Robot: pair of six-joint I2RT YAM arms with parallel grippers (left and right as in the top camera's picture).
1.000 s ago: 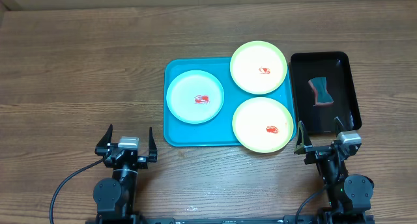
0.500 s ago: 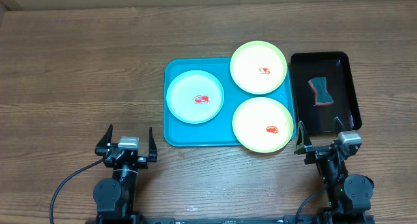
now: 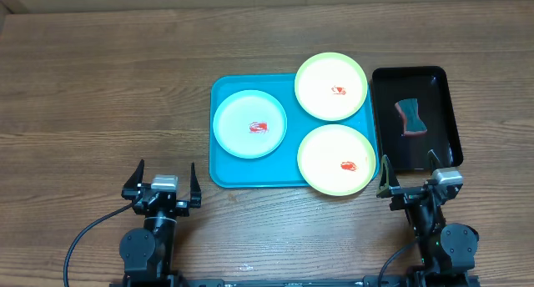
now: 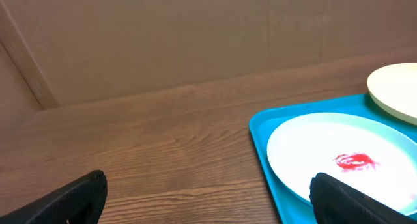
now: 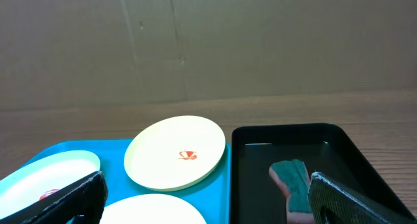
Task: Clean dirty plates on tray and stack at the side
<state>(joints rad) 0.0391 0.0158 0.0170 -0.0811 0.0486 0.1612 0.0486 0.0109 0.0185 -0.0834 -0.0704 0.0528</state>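
The robot's right gripper will close on the narrow middle [image 3: 412, 118] [image 5: 298, 190] of the green and pink sponge in the black tray, as the plates need cleaning.
Three plates lie on the turquoise tray [image 3: 224, 175]. The light-blue rimmed plate [image 3: 249, 124] is at the left, a yellow-green plate [image 3: 331, 87] at the back right, another yellow-green plate [image 3: 336, 159] at the front right. Each has a small red smear. The tray [image 4: 260, 142] and blue plate [image 4: 313, 146] show in the left wrist view; the back plate [image 5: 174, 152] shows in the right wrist view. My left gripper [image 3: 161, 183] is open and empty near the table's front, left of the tray. My right gripper [image 3: 411, 175] is open and empty, in front of the black tray.
A smaller black tray [image 3: 443, 124] stands right of the turquoise tray and holds a green and pink sponge [image 3: 410, 116], also in the right wrist view [image 5: 293, 185]. Bare wooden tabletop [image 3: 100, 87] lies to the left. A cardboard wall [image 4: 163, 35] stands behind the table.
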